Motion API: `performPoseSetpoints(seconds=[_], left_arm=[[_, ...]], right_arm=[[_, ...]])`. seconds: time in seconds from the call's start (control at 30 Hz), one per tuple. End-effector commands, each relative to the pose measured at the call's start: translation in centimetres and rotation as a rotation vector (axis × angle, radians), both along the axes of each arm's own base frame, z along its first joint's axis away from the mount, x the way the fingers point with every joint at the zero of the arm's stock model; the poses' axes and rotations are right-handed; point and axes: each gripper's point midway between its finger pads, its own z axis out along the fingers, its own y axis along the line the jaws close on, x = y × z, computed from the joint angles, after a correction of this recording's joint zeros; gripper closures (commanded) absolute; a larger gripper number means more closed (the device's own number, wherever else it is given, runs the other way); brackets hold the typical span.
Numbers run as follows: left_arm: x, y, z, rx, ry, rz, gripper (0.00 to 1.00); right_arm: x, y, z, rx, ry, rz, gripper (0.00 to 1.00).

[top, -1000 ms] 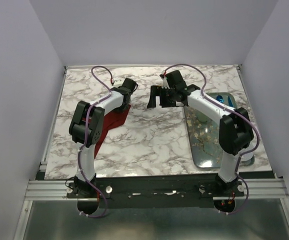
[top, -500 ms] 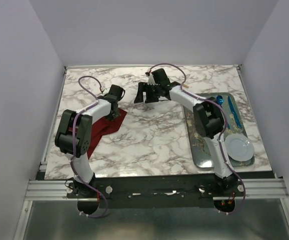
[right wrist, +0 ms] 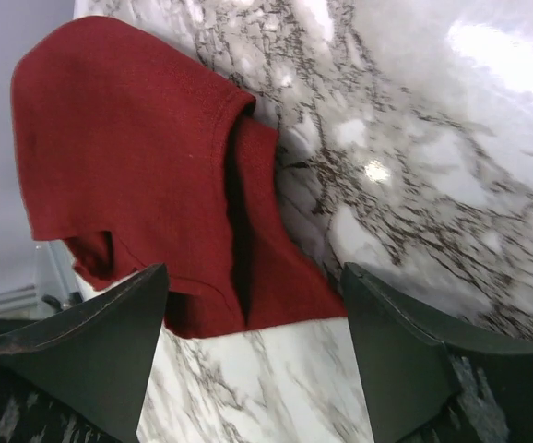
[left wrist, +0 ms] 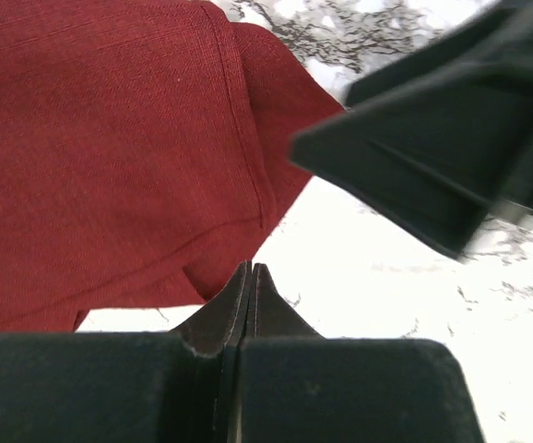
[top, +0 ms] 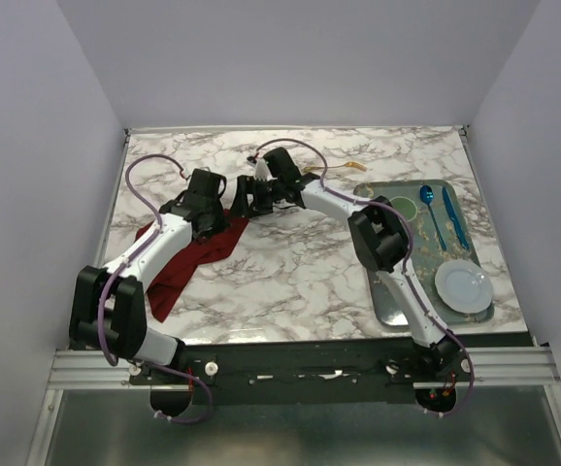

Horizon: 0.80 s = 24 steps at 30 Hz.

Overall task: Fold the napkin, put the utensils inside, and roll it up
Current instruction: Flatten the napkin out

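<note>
The closed fingers of my left gripper are past the edge of the crumpled napkin, so next I open them and pinch the cloth farther in before (left wrist: 255, 220) both grippers spread the napkin.
The dark red napkin (top: 179, 260) lies crumpled on the marble table's left side. It fills the upper left of the left wrist view (left wrist: 110, 157) and shows in the right wrist view (right wrist: 128, 157). My left gripper (top: 214, 217) is shut at the napkin's far right corner, its tips (left wrist: 251, 277) just past the cloth's edge with nothing visibly between them. My right gripper (top: 247, 201) is open and empty, and hovers just beyond that same corner (right wrist: 253, 318). One gold utensil (top: 342, 173) lies on the table behind the right arm.
A metal tray (top: 387, 282) at the right holds a white plate (top: 463, 285), a green bowl (top: 402, 207), a blue spoon (top: 430, 212) and another blue utensil (top: 453, 216). The right gripper's finger (left wrist: 414, 157) hangs close above the left gripper.
Both arms have swung left. The right gripper moved from mid-table to the napkin's corner, uncovering the tray. The left arm rose, so more napkin shows.
</note>
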Motion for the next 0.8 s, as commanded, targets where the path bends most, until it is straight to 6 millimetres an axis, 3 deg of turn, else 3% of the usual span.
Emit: performPoseSetpoints(seconds=[0.0, 0.07, 0.17, 0.23, 0.27, 0.3, 0.33, 0.37, 0.4, 0.47, 0.53, 0.57, 0.6, 0.63, 0.7, 0.77], left_arm=[[-1.1, 0.4, 2.0, -0.057, -0.035, 0.006, 1.00], [-1.3, 0.8, 2.5, -0.065, -0.047, 0.010, 1.00], [-1.5, 0.9, 2.8, -0.080, -0.051, 0.008, 1.00], [-1.2, 0.7, 2.9, -0.085, -0.053, -0.006, 1.00], [-1.2, 0.5, 2.4, -0.085, -0.029, -0.013, 1.00], [-0.9, 0.3, 2.7, -0.086, -0.033, -0.019, 0.95], [-0.7, 0.3, 2.6, -0.087, -0.035, -0.022, 0.88], [-0.7, 0.2, 2.4, -0.086, -0.032, -0.027, 0.70], [-0.6, 0.1, 2.3, -0.086, -0.031, -0.035, 0.61], [-0.5, 0.0, 1.4, -0.074, -0.007, -0.048, 0.42], [-0.5, 0.0, 0.9, -0.056, 0.002, -0.046, 0.18], [-0.6, 0.1, 0.4, -0.046, 0.013, -0.041, 0.15], [-0.8, 0.1, -0.1, -0.042, 0.023, -0.035, 0.17], [-0.7, -0.1, -0.3, -0.043, 0.017, -0.039, 0.20], [-0.9, -0.6, -1.3, -0.052, 0.036, -0.044, 0.25], [-1.0, -1.8, -1.7, -0.062, 0.036, -0.077, 0.29]], right_arm=[[-0.7, 1.7, -1.7, 0.027, 0.061, 0.020, 0.16], [-1.0, 2.3, -2.6, 0.026, 0.066, 0.036, 0.18], [-1.3, 2.4, -2.3, 0.030, 0.076, 0.040, 0.23], [-1.7, 1.9, -2.7, 0.017, 0.090, 0.033, 0.39], [-1.8, 1.7, -1.9, 0.020, 0.088, 0.029, 0.46], [-2.0, 1.5, -1.7, 0.018, 0.090, 0.029, 0.62], [-2.4, 1.2, -1.6, 0.015, 0.095, 0.028, 0.71], [-2.9, 1.0, -2.1, 0.024, 0.113, 0.022, 0.80], [-3.2, 1.0, -1.1, 0.045, 0.110, 0.030, 0.97], [-4.5, 1.0, -0.4, 0.076, 0.136, 0.073, 0.99], [-4.9, 0.5, 2.3, 0.103, 0.112, 0.075, 0.99], [-5.2, 0.1, 2.7, 0.101, 0.110, 0.057, 0.99], [-6.1, -1.1, 1.4, 0.070, 0.145, 0.029, 0.99], [-6.3, -1.6, 3.7, 0.094, 0.114, 0.011, 0.99], [-7.1, -3.1, 3.4, 0.078, 0.133, -0.020, 0.99], [-7.1, -4.2, 4.6, 0.068, 0.115, -0.070, 0.99]])
